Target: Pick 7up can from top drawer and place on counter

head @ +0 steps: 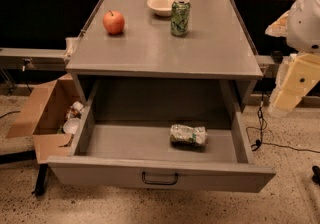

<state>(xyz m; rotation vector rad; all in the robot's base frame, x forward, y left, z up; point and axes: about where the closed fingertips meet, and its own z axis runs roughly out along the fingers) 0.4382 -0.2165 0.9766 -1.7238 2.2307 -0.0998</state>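
The gripper next goes down to the 7up can's body (pixel 191 136) in the open top drawer to close there.
The 7up can (pixel 188 135), pale green and silver with a dented body, lies on its side inside the open top drawer (pixel 125 145), right of its middle. The drawer's face panel carries a small black loop handle (pixel 160 178). The grey counter (pixel 150 50) spans above the drawer. My gripper (pixel 286 99) hangs at the right edge of the view, beside the counter's right front corner, well above and to the right of the can and holding nothing.
On the counter stand a red apple (pixel 114 22), a white bowl (pixel 161 5) and an upright darker green can (pixel 180 16). An open cardboard box (pixel 45 113) with trash sits on the floor to the left. A black cable (pixel 262 128) trails on the right.
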